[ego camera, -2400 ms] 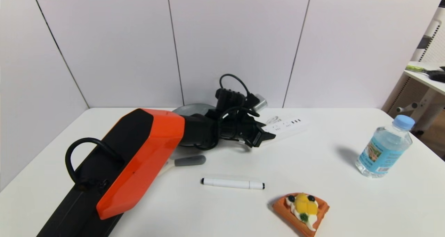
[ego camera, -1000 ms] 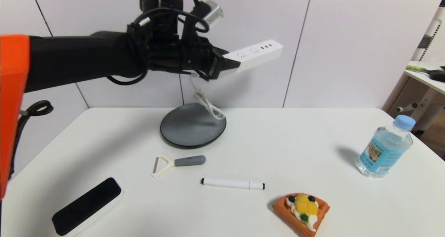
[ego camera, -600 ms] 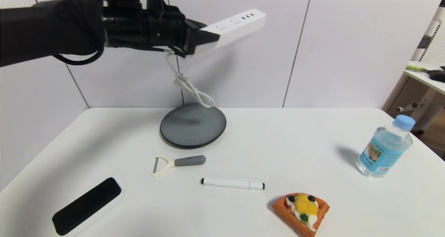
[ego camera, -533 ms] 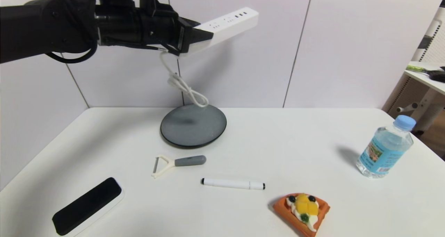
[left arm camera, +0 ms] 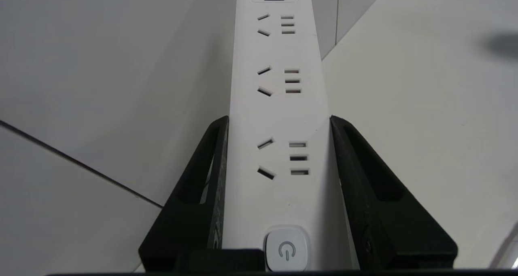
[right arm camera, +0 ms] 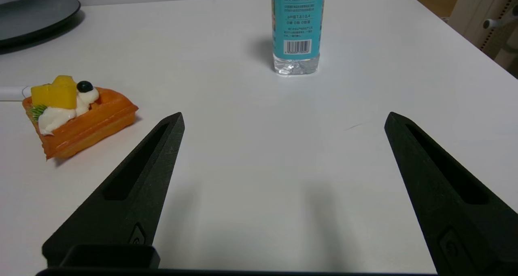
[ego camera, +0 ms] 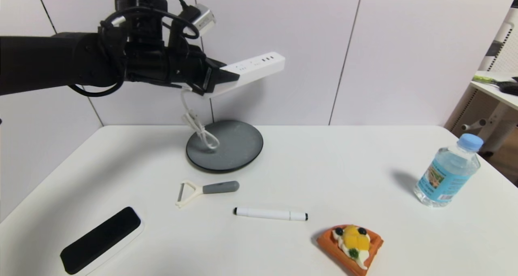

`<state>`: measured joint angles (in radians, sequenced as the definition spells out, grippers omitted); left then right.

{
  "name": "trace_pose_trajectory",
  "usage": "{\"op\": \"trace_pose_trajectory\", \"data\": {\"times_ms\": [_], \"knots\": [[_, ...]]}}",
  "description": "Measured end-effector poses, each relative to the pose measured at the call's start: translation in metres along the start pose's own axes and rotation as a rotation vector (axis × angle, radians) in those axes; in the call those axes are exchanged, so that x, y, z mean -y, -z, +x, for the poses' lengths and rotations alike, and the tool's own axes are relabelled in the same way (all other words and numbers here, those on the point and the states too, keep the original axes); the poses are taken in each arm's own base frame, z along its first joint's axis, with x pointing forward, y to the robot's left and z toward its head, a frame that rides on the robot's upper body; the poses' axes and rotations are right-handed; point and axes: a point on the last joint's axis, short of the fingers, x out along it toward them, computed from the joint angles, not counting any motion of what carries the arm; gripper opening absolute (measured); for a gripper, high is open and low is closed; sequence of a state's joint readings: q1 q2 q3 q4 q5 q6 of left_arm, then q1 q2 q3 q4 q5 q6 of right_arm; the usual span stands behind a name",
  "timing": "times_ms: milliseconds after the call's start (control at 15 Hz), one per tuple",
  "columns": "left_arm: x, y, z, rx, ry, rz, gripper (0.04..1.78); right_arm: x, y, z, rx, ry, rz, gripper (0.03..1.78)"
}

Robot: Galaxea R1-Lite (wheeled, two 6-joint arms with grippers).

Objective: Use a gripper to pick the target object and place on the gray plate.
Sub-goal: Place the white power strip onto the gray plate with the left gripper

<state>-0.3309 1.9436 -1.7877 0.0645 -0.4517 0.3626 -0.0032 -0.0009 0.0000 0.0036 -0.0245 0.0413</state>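
Observation:
Next, I release the white power strip with my left gripper across the middle of the gray plate (ego camera: 231, 139), one end toward the wall.
My left gripper (ego camera: 222, 78) is shut on the white power strip (ego camera: 253, 69) near its switch end and holds it high in the air, above the gray plate (ego camera: 234, 146). In the left wrist view both black fingers (left arm camera: 210, 162) press the strip's (left arm camera: 279, 106) long sides. The strip's coiled white cord (ego camera: 198, 128) hangs down, its loop over the left part of the plate. My right gripper (right arm camera: 283, 120) is open and empty, low over bare table near the front right; it does not show in the head view.
On the white table lie a peeler (ego camera: 206, 189), a white marker pen (ego camera: 270, 214), a black eraser block (ego camera: 101, 239), a toy waffle (ego camera: 351, 247) and a water bottle (ego camera: 447, 170). A wall stands close behind the plate.
My left gripper lifted the power strip off the table, carried it up and left, and has now come lower over the plate. The cord's loop hangs lower, over the plate's left part.

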Motion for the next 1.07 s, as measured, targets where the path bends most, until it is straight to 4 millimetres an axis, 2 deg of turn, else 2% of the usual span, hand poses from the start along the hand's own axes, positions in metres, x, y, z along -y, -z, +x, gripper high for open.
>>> {"op": "trace_pose_trajectory", "data": {"times_ms": [400,733,1067], "knots": [[0.003,0.062,0.030,-0.103,0.029,-0.058,0.84,0.000,0.000,0.000,0.000,0.000,0.000,1.71],[-0.001,0.107,0.030,-0.124,-0.009,-0.073,0.84,0.000,0.000,0.000,0.000,0.000,0.000,1.71],[-0.001,0.130,0.031,-0.140,-0.021,-0.093,0.84,0.000,0.000,0.000,0.001,0.000,0.000,1.71]]}}
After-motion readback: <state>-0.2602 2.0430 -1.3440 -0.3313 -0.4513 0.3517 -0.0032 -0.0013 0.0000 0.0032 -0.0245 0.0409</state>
